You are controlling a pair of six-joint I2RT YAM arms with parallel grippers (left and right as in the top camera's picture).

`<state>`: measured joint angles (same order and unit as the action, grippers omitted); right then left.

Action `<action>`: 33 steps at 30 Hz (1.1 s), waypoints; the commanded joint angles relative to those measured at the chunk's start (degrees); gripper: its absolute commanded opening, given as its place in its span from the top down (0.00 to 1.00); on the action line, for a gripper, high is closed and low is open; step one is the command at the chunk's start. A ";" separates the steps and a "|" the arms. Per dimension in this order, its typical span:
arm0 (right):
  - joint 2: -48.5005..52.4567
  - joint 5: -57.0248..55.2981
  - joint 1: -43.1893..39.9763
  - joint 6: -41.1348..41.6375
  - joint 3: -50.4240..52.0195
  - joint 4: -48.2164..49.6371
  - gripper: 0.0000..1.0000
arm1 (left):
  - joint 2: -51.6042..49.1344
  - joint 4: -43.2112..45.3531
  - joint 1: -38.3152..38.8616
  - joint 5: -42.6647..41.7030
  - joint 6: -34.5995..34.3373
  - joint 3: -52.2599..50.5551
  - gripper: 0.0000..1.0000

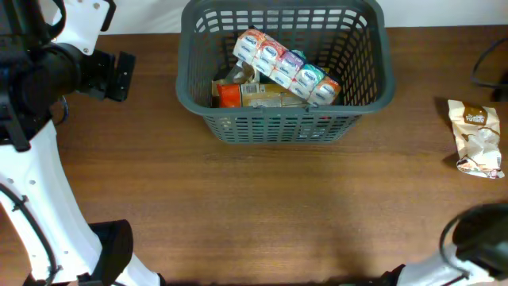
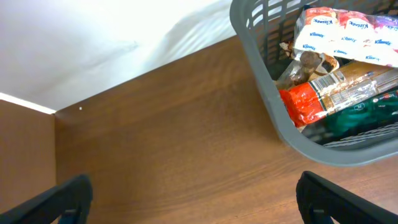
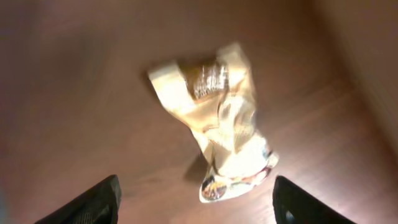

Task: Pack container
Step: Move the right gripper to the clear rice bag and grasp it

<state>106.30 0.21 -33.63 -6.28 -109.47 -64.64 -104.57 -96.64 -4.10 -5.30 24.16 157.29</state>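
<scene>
The narrow middle (image 1: 477, 148) (image 3: 222, 135) of the cream rice bag, between the bag's brown label and its colourful printed end, will be gripped by my right gripper.
The dark grey slotted container (image 1: 278, 125) stands at the back middle of the table. It holds a tissue multi-pack (image 1: 286, 67), an orange pack (image 1: 228, 94) and other snack packs. In the left wrist view its rim (image 2: 273, 93) is at the upper right. My left gripper (image 2: 199, 208) is open and empty above bare table, left of the container. A crumpled cream rice bag (image 1: 476, 137) lies at the far right. My right gripper (image 3: 196, 202) is open and hovers just short of this bag (image 3: 217, 118), not touching it.
A white wall (image 2: 93, 37) runs behind the table's back edge. A black cable (image 1: 486, 67) on my right arm shows at the back right. The white arm bases sit at the front left (image 1: 48, 230) and front right (image 1: 476, 238).
</scene>
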 commanded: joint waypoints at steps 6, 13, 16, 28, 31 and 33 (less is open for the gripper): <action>11.87 -3.32 -0.33 -0.98 7.37 2.80 0.25 | 0.13 -0.02 -0.20 0.22 -0.57 0.04 0.01; 15.89 -9.86 -0.35 -1.77 7.37 3.65 0.24 | 0.13 0.00 -0.20 0.22 -0.55 0.04 0.01; 16.02 -9.94 -0.68 -3.41 7.58 5.01 0.24 | 0.13 0.00 -0.20 0.22 -0.55 0.04 0.01; 17.03 -9.94 -2.78 -5.95 7.69 8.17 0.26 | 0.13 0.00 -0.20 0.22 -0.55 0.04 0.01; 18.84 -9.94 -2.75 -5.95 7.69 8.07 0.28 | 0.13 -0.02 -0.20 0.22 -0.55 0.04 0.01; 20.15 -9.90 -2.75 -5.90 7.69 7.96 0.28 | 0.13 -0.02 -0.20 0.22 -0.55 0.04 0.01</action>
<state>123.42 -8.82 -36.21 -12.19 -101.89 -56.71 -104.57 -96.64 -4.10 -5.30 24.16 157.29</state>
